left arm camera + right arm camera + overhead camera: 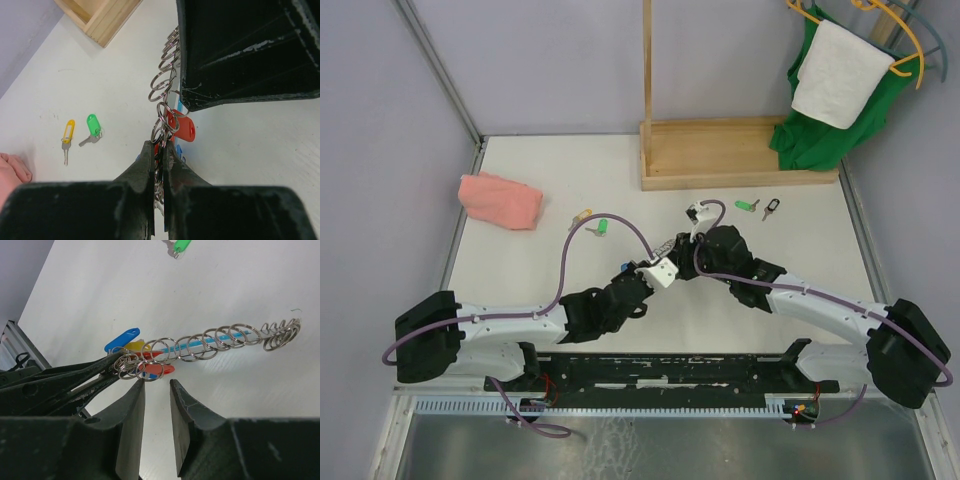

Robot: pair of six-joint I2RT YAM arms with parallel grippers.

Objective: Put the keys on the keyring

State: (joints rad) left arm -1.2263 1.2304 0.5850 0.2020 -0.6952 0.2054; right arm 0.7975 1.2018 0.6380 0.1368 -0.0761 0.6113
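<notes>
I have my left gripper closed on the keyring's tagged end, so I will grasp the rings (pixel 162 350) just beyond with my right gripper, letting my left gripper open and back away.
The keyring (pixel 210 340) is a long silvery string of small rings with red (pixel 160 370), blue (pixel 122 339) and yellow tags at one end. My left gripper (pixel 159 150) is shut on that tagged end, holding the keyring (pixel 162 85) above the table. My right gripper (pixel 157 385) is open, its fingertips just below the ring cluster with nothing between them. From above, both grippers (pixel 655 270) (pixel 705 235) meet mid-table. Loose keys lie on the table: a green one (pixel 603 227) and a yellow one (pixel 582 216) to the left, a green one (pixel 747 206) and a black one (pixel 772 209) to the right.
A pink cloth (pixel 500 200) lies at the far left. A wooden stand (pixel 730 150) with an upright post sits at the back. Green and white cloths (pixel 835 80) hang on hangers at the back right. Grey walls close in both sides.
</notes>
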